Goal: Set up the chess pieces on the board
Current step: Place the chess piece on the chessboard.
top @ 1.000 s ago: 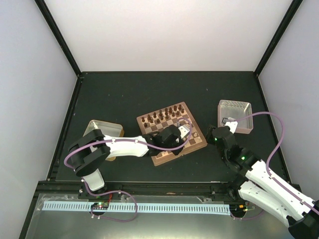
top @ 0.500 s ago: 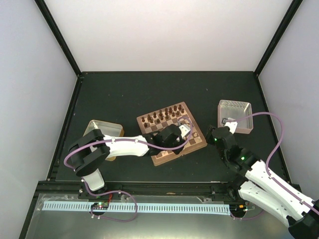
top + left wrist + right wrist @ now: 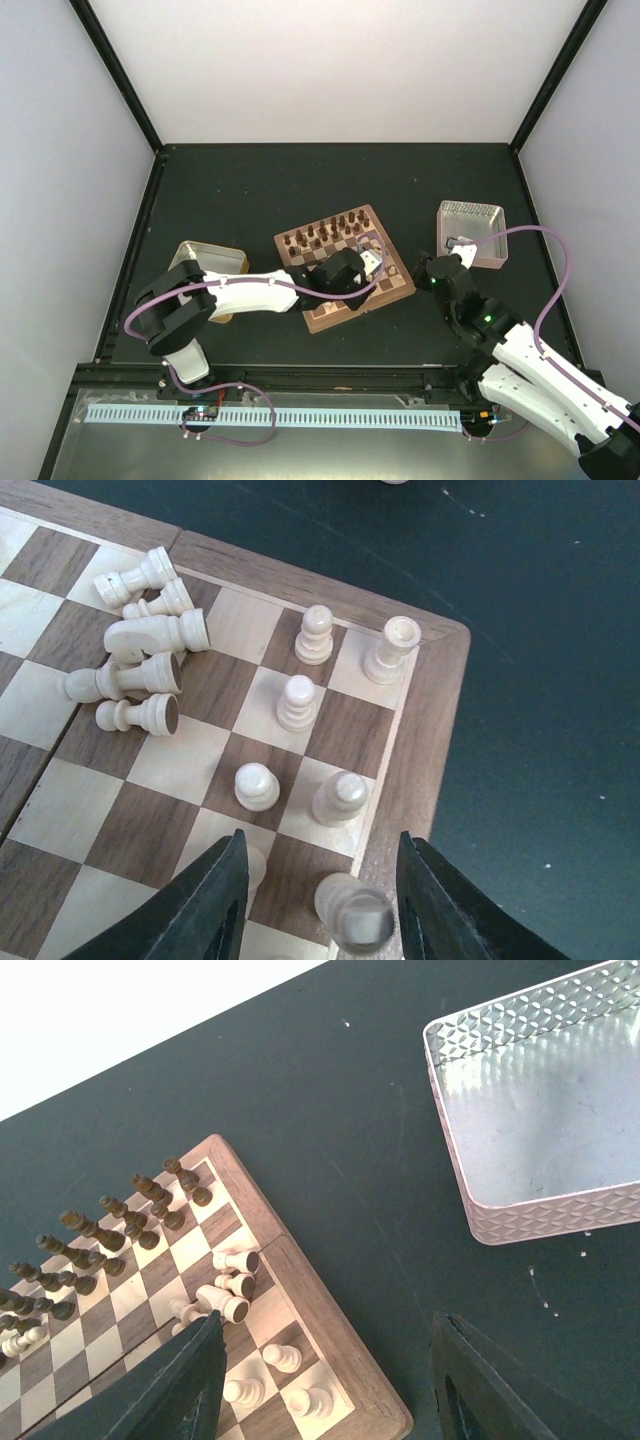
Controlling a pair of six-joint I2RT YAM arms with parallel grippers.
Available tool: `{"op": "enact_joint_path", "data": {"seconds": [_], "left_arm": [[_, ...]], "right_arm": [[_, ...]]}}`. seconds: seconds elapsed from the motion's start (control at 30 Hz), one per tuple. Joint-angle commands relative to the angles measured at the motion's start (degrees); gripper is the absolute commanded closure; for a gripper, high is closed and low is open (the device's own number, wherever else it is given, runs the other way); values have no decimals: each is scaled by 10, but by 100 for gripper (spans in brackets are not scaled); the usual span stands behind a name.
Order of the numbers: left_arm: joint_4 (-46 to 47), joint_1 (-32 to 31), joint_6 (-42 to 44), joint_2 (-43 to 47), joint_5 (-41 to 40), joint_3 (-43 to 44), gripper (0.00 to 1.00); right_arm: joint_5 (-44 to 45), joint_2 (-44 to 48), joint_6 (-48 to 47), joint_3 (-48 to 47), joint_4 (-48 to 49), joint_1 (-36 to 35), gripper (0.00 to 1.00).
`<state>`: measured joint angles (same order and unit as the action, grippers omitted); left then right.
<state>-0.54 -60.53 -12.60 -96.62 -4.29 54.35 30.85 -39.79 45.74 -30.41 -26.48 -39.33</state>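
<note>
The cream piece by my left gripper's fingers touches the board's border; I need to pinch and shift it toward its dark square's middle [image 3: 298, 885].
The wooden board [image 3: 344, 267] lies mid-table, with dark chessmen [image 3: 323, 231] standing along its far rows. In the left wrist view several cream pieces stand near the board's corner [image 3: 440, 670] and a heap of fallen cream pieces [image 3: 140, 655] lies to the left. My left gripper [image 3: 320, 900] hangs open above the board, its jaws either side of a standing cream piece [image 3: 352, 912] without touching it. My right gripper [image 3: 325, 1380] is open and empty over the dark table, right of the board's edge [image 3: 320, 1310].
A metal tray [image 3: 472, 233] stands right of the board and shows in the right wrist view [image 3: 540, 1110]. Another metal tray [image 3: 210, 262] sits left of the board, partly behind my left arm. Black frame rails edge the table.
My left gripper has opened wider and risen slightly over the board. The right arm has not moved.
</note>
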Motion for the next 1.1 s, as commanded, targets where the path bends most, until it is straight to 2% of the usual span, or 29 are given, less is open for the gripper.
{"op": "enact_joint_path", "data": {"seconds": [0.0, 0.17, 0.53, 0.73, 1.07], "left_arm": [[-57, -6, -4, 29, 29, 41, 57], [-125, -4, -11, 20, 49, 75, 56], [-236, 3, -41, -15, 64, 139, 62], [-243, 8, -43, -37, 65, 146, 61], [-224, 16, -44, -57, 58, 154, 73]], "right_arm": [[3, 6, -1, 3, 8, 4, 43], [3, 5, -1, 4, 10, 4, 43], [4, 9, 2, 4, 8, 4, 43], [7, 11, 2, 2, 7, 5, 43], [12, 15, -1, 0, 6, 5, 43]]}}
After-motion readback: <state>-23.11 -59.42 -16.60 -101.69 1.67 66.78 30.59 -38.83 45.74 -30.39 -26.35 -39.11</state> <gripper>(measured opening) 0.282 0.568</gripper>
